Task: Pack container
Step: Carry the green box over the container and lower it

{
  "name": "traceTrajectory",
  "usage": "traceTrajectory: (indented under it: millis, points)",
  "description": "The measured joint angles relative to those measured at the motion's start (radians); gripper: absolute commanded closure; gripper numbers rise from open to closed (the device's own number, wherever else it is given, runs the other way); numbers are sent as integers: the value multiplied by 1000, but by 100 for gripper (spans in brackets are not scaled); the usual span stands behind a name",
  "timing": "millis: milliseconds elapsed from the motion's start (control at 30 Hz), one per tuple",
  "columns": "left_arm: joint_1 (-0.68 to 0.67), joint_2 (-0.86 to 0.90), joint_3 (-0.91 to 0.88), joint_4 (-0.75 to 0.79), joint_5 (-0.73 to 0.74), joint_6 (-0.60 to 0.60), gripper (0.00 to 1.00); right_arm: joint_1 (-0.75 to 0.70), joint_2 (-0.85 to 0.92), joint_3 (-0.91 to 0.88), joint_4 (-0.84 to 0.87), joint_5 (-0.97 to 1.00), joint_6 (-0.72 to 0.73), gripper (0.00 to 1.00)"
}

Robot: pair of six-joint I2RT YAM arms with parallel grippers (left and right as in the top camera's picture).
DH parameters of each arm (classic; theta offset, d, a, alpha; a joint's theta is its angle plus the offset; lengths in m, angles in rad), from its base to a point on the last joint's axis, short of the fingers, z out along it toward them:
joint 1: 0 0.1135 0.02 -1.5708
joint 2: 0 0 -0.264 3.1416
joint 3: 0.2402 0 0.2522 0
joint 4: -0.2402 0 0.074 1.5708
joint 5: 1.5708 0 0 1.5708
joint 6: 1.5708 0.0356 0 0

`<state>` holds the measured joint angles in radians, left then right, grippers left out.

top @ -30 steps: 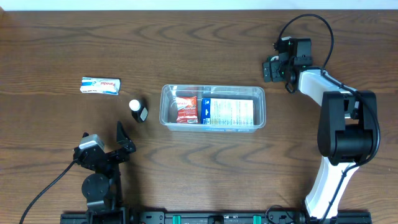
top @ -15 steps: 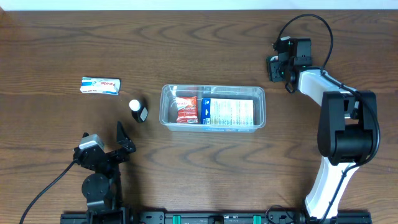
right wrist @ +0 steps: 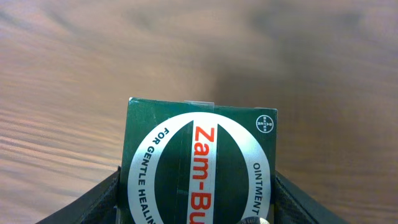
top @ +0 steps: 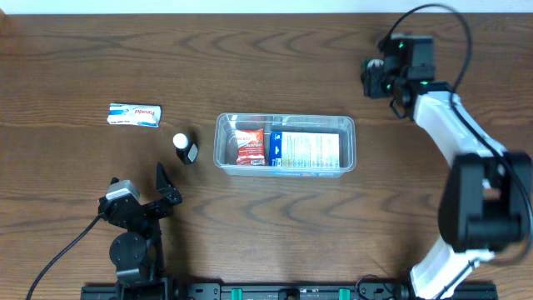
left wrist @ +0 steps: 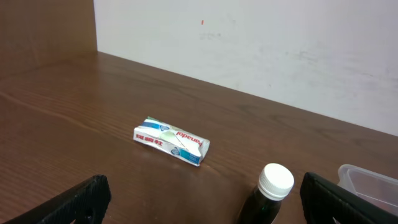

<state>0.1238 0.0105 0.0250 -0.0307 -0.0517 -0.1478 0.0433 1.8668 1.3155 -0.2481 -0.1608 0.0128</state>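
Observation:
Next, my right gripper releases the green Zam-Buk ointment box onto the red packet inside the clear container (top: 246, 155).
The clear container (top: 286, 123) sits mid-table and holds a red packet (top: 249, 146) and a blue-and-white box (top: 305, 150). My right gripper (top: 376, 77) at the far right is shut on a green Zam-Buk ointment box (right wrist: 202, 163), held above the wood, apart from the container. My left gripper (top: 162, 187) rests open and empty at the near left. A dark bottle with a white cap (top: 185, 147) lies just left of the container and stands between my open left fingers in the left wrist view (left wrist: 268, 194). A white-and-blue Panadol packet (top: 133, 114) lies further left, also in the left wrist view (left wrist: 171, 140).
A pale wall (left wrist: 261, 43) runs along the table's far edge. The right arm's white links (top: 466, 158) stretch down the right side. A black cable (top: 58, 258) trails from the left arm's wrist.
My right gripper has lifted almost straight up with the green box in it. The left arm and the table's objects have not moved.

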Motion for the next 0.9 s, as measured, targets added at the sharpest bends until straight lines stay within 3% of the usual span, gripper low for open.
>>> traceTrajectory:
  millis: [200,467,700,900]
  points:
    - [0,0,0,0,0,0,2,38,-152,2,-72,-205,182,43]
    - [0,0,0,0,0,0,2,206,-164,2,-168,-405,348,43]
    - [0,0,0,0,0,0,2,396,-164,2,-210,-428,373,44]
    - [0,0,0,0,0,0,2,551,-164,2,-301,-275,382,45]
